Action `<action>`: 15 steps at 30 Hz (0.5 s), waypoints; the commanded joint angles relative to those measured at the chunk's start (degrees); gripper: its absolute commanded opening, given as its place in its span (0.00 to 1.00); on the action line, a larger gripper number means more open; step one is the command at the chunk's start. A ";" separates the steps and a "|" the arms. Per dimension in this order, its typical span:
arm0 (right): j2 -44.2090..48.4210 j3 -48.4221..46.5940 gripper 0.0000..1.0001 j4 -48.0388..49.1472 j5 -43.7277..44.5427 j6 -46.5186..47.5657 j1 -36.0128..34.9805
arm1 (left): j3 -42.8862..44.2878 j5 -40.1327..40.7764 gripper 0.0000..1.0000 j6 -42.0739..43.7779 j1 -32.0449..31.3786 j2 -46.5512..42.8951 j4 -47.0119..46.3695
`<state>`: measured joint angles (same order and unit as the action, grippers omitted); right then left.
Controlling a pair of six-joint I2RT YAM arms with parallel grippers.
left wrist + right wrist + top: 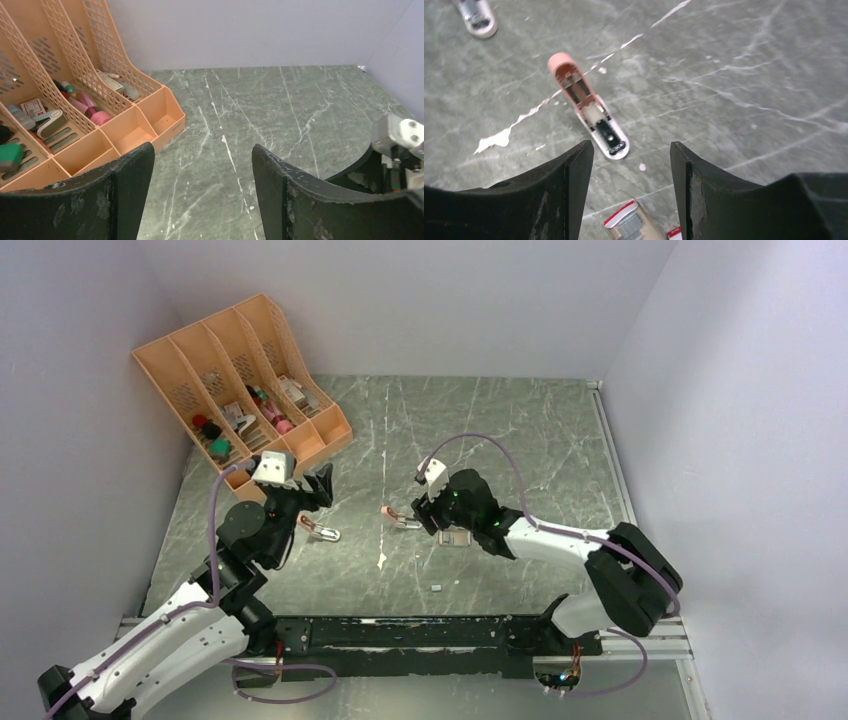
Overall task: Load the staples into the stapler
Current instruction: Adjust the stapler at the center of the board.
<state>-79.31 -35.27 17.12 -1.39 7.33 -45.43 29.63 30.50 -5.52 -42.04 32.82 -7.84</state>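
The robot's right gripper needs to first take the pink stapler's white base (607, 131) and shift it closer, since the stapler lies by the staples box, far from the left gripper.
A pink stapler (589, 107) lies flipped open on the marble table, pink top arm away from me and its white base with the dark channel near my right gripper (630, 147). That gripper hovers open and holds nothing. Directly below it sits the red-and-white box of staples (631, 227), with grey strips showing inside. From above, the stapler (397, 516) lies just left of the right gripper (422, 508), and the staples box (455, 538) peeks out under the wrist. My left gripper (202, 150) hangs open and empty over bare table, near the organizer.
A second stapler (323, 532) lies open by the left arm, also visible in the right wrist view (474, 17). An orange desk organizer (240, 390) with small items stands at the back left. A small grey piece (437, 587) lies near the front rail. Walls close three sides.
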 commanded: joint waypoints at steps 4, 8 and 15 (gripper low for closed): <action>-6.84 -3.48 0.65 -0.81 -22.16 8.39 3.83 | 1.44 -0.79 0.76 -0.02 0.41 0.72 -1.03; -10.23 -4.62 0.66 -0.30 -22.39 10.52 3.86 | 1.72 -0.77 0.76 0.90 0.44 1.33 -1.20; -15.51 -6.86 0.67 1.02 -20.93 12.84 4.03 | 1.51 -1.15 0.76 1.45 0.45 2.04 -2.09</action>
<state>-92.75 -39.99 16.25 -21.45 17.50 -41.71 29.63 30.17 -5.13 -42.04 34.70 -7.94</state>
